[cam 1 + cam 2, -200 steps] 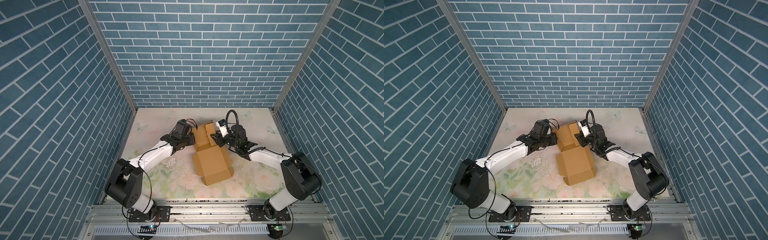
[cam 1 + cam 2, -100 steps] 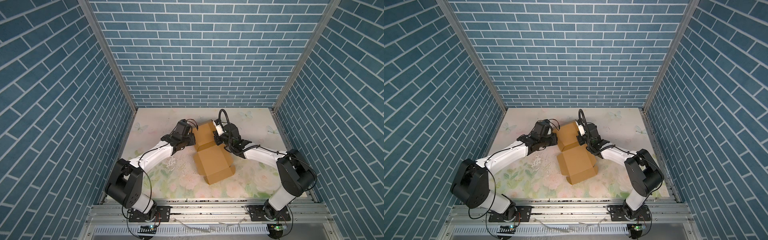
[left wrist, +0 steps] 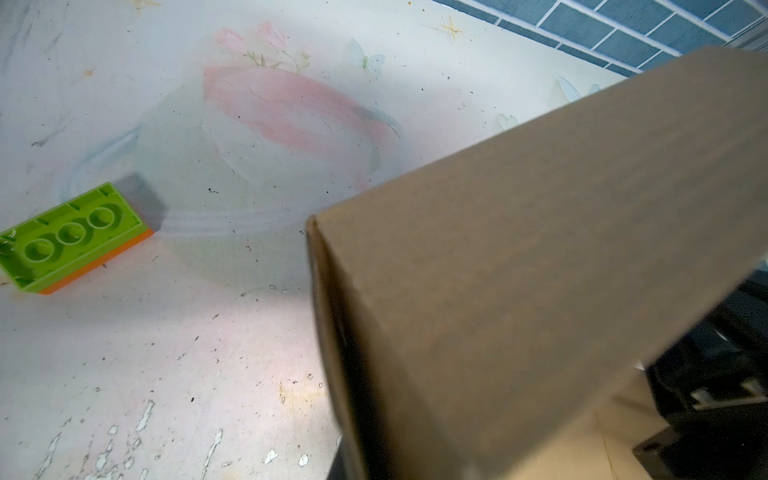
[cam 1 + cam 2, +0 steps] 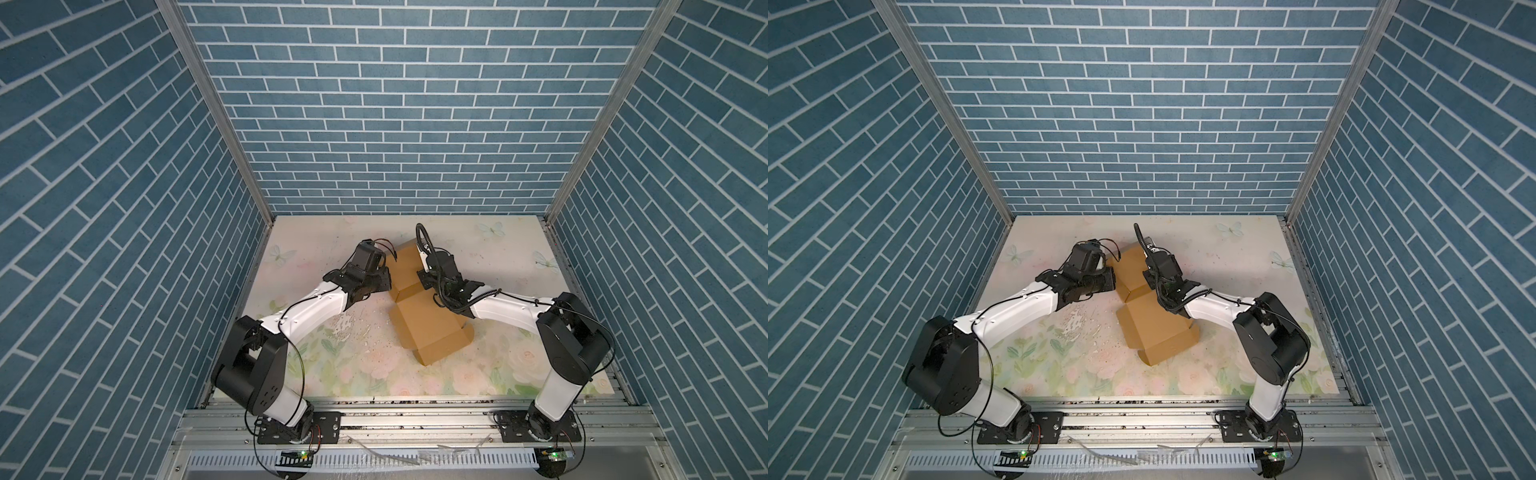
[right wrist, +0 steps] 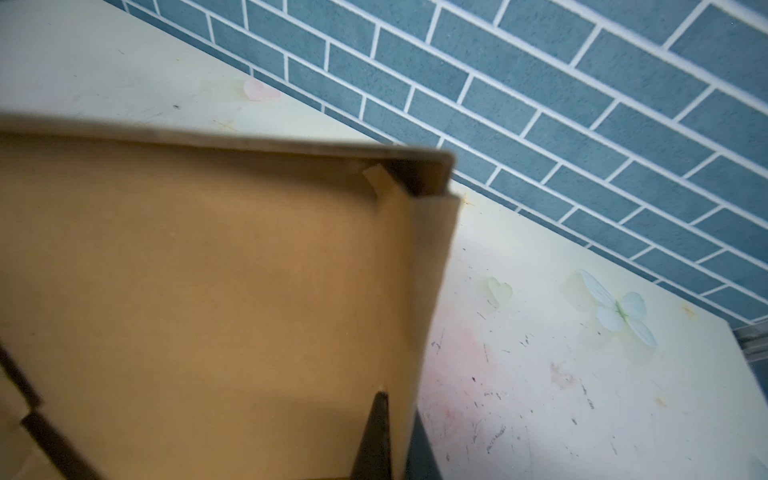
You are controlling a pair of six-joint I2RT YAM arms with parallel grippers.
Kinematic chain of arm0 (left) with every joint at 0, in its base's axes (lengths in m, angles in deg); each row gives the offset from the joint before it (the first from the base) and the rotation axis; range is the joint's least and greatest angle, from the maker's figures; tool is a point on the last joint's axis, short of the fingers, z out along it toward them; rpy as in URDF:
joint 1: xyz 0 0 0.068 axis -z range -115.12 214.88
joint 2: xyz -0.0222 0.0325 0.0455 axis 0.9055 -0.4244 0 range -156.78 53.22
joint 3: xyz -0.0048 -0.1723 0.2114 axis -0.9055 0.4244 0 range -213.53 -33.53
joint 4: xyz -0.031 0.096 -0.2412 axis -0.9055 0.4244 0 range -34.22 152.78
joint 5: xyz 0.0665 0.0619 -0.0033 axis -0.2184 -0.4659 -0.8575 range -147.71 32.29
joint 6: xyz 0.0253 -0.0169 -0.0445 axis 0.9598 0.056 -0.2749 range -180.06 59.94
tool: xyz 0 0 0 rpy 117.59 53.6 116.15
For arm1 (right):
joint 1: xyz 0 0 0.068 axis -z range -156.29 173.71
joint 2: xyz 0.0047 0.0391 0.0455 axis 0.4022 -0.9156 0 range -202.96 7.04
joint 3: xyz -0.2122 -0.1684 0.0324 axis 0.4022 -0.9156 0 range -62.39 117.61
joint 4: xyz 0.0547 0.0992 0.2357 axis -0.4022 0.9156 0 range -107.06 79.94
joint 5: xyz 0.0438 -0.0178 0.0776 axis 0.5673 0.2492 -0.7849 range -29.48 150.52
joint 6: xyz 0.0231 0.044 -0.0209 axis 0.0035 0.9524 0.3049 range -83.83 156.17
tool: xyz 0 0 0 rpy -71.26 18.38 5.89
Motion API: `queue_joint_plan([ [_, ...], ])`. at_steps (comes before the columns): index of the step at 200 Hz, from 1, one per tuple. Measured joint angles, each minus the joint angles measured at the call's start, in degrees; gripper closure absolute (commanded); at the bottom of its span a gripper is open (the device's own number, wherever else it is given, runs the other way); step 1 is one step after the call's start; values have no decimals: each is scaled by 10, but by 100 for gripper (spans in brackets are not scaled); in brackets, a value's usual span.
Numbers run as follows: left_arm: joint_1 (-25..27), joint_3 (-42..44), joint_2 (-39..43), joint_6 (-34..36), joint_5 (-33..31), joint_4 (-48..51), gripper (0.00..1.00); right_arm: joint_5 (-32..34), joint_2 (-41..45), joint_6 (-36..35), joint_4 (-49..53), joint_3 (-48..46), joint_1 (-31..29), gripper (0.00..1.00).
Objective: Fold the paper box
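The slanted paper box needs squaring, then my right gripper opening and retaking the paper box's side (image 5: 414,312) before folding.
The brown paper box (image 4: 428,324) (image 4: 1154,328) lies partly folded mid-table in both top views. Its far section (image 4: 409,266) stands between my two grippers. My left gripper (image 4: 387,282) (image 4: 1111,284) presses at that section's left wall. In the left wrist view this cardboard wall (image 3: 519,270) runs right down to the jaws and hides them, so the gripper counts as shut on it. My right gripper (image 5: 399,411) (image 4: 422,277) is shut on the right wall (image 5: 419,291). One dark finger (image 5: 376,436) is inside that wall and the other is outside.
A small green toy brick (image 3: 70,239) lies on the floral table (image 4: 498,257) beyond the box's left side. Flaked white patches (image 4: 353,332) mark the mat beside the box. Blue brick walls (image 4: 395,124) enclose the back and both sides.
My right gripper has moved left onto the box's far section and closed on its right wall. The left arm has stayed put.
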Motion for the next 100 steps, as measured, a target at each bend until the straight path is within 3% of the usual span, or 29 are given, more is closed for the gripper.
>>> queue_joint_plan([
  [61,1,0,-16,0,1,-3,88,160,-53,-69,-41,26,-44,100],
  [100,1,0,-21,0,0,-4,87,160,-57,-68,-51,22,-47,99],
])
